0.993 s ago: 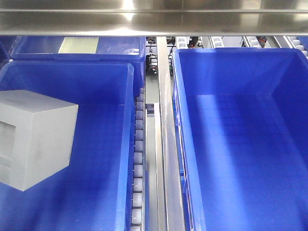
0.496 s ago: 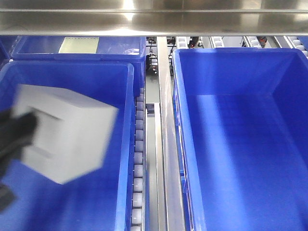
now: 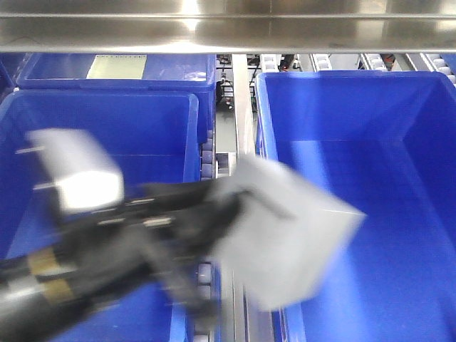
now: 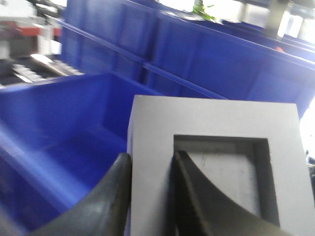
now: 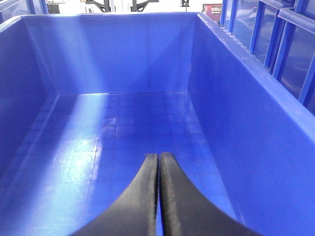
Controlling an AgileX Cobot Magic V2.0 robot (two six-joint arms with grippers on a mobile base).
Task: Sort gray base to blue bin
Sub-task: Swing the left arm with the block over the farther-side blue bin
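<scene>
I need to release the gray base with my left gripper on the blue bin's bottom, well away from the steel beam (image 3: pixel 392 305).
The gray base (image 3: pixel 292 235) is in the air, blurred by motion, tilted over the metal rail and the left rim of the blue bin (image 3: pixel 342 107). My left gripper (image 3: pixel 222 217) is shut on it. The left wrist view shows the gray base (image 4: pixel 211 123) close up: one finger sits outside its wall and the other inside the square recess, so my left gripper (image 4: pixel 150 157) pinches that wall. My right gripper (image 5: pixel 158 156) is shut with nothing in it, high over the near side of the blue bin (image 5: pixel 123 54) with its grid-patterned floor. The front view does not show it.
A second blue crate (image 3: pixel 142 121) stands on the left, under my left arm (image 3: pixel 92 271). Behind it is a crate holding a pale sheet (image 3: pixel 117 66). A roller strip and a metal rail (image 3: pixel 242 114) separate the crates. A steel beam (image 3: pixel 228 32) crosses the top.
The gray base has left the left crate and swung right, over the rail to the blue bin's edge. My left arm has come into view with it.
</scene>
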